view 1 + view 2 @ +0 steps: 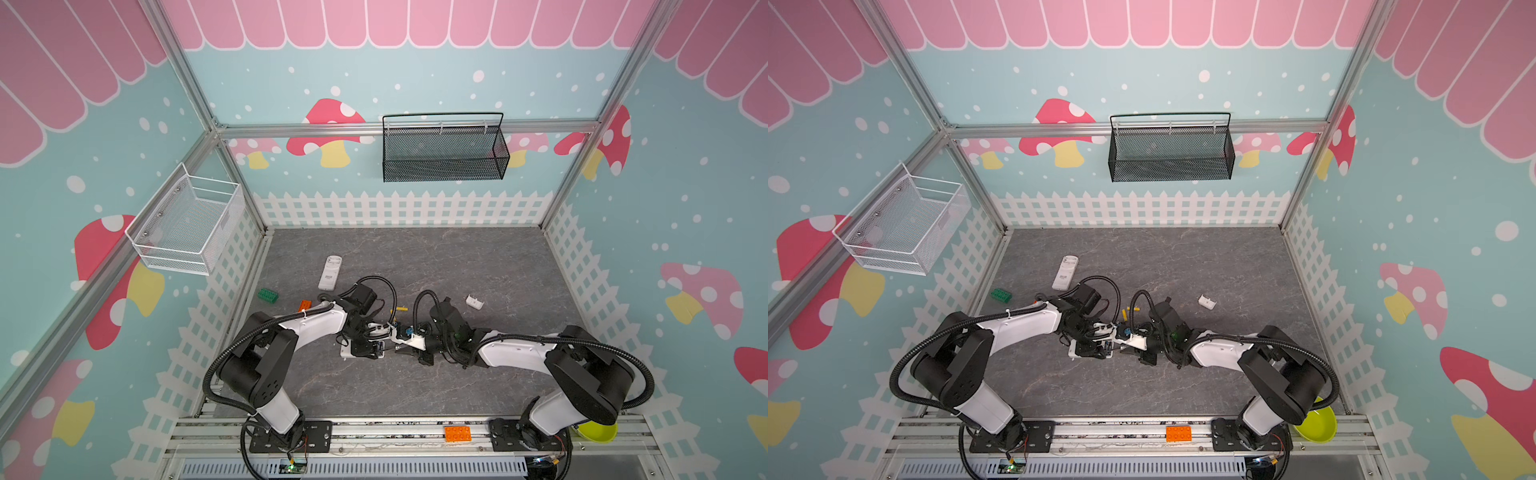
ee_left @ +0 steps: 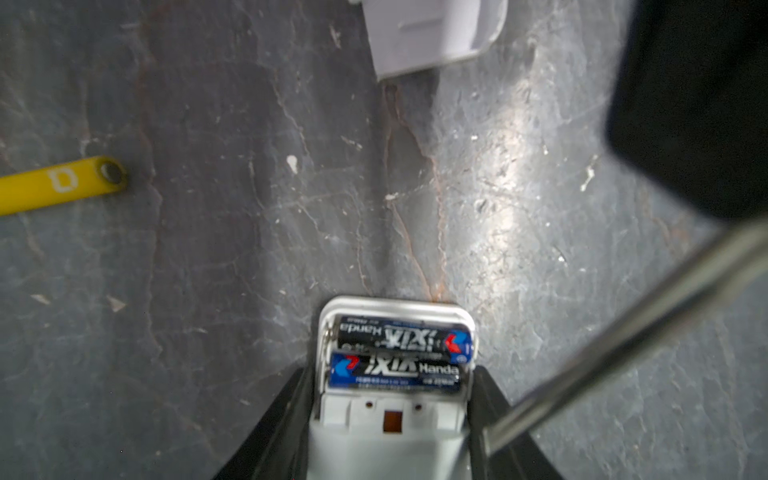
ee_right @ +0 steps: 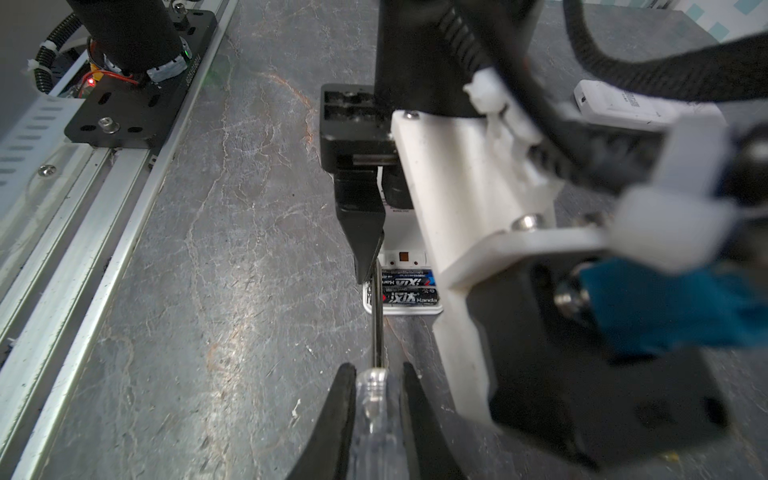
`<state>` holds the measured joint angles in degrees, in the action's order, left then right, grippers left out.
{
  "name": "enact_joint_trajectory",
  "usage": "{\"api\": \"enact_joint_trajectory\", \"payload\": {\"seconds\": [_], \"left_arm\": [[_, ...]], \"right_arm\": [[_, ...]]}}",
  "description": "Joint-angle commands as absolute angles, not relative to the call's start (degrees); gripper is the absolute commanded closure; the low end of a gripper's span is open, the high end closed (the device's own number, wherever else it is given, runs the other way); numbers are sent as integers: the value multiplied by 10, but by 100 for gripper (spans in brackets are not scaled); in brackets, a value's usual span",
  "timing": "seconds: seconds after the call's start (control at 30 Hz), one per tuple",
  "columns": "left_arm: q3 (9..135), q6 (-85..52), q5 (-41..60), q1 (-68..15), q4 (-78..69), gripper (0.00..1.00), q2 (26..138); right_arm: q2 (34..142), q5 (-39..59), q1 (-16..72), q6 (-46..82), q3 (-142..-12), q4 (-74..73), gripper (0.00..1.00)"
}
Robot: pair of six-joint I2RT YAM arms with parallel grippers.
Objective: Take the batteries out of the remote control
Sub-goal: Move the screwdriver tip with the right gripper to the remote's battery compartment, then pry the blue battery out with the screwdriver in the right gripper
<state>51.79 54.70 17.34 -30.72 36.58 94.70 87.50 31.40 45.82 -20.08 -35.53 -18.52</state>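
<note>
My left finger blocks the screwdriver beside the batteries' ends, so I need to take the remote control farther back [image 2: 388, 457] from the compartment with my left gripper.
My left gripper [image 2: 392, 376] is shut on a white remote control [image 2: 390, 440], one finger pressed against each side. Its back compartment is open, and two black batteries [image 2: 399, 338] lie in it side by side. The right gripper [image 3: 377, 370] is shut on the clear handle of a screwdriver [image 3: 376, 399]. The steel shaft [image 2: 623, 340] reaches to the compartment's edge beside the batteries [image 3: 409, 286]. A yellow battery [image 2: 58, 185] [image 1: 401, 309] lies loose on the table just behind the grippers. Both top views show the two grippers meeting over the remote at mid-table [image 1: 376, 349].
The white battery cover [image 1: 474, 301] lies to the right. A second white remote [image 1: 330, 272] lies at the back left. Green [image 1: 267, 295] and orange [image 1: 304, 305] bricks sit by the left arm. An orange brick [image 1: 457, 433] and a green bowl [image 1: 596, 432] are at the front rail.
</note>
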Motion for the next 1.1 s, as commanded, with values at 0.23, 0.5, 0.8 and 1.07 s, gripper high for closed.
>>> {"api": "enact_joint_trajectory", "payload": {"seconds": [0.23, 0.5, 0.8, 1.07], "left_arm": [[515, 602, 127, -301, 423, 30, 938], [507, 622, 123, -299, 418, 39, 943], [507, 626, 125, -301, 408, 52, 950], [507, 623, 124, -302, 407, 52, 949]], "right_arm": [[856, 322, 461, -205, -329, -204, 100], [874, 311, 461, -207, -336, -195, 100], [884, 320, 461, -204, -341, -182, 100], [883, 308, 460, -205, -336, -183, 100]]}}
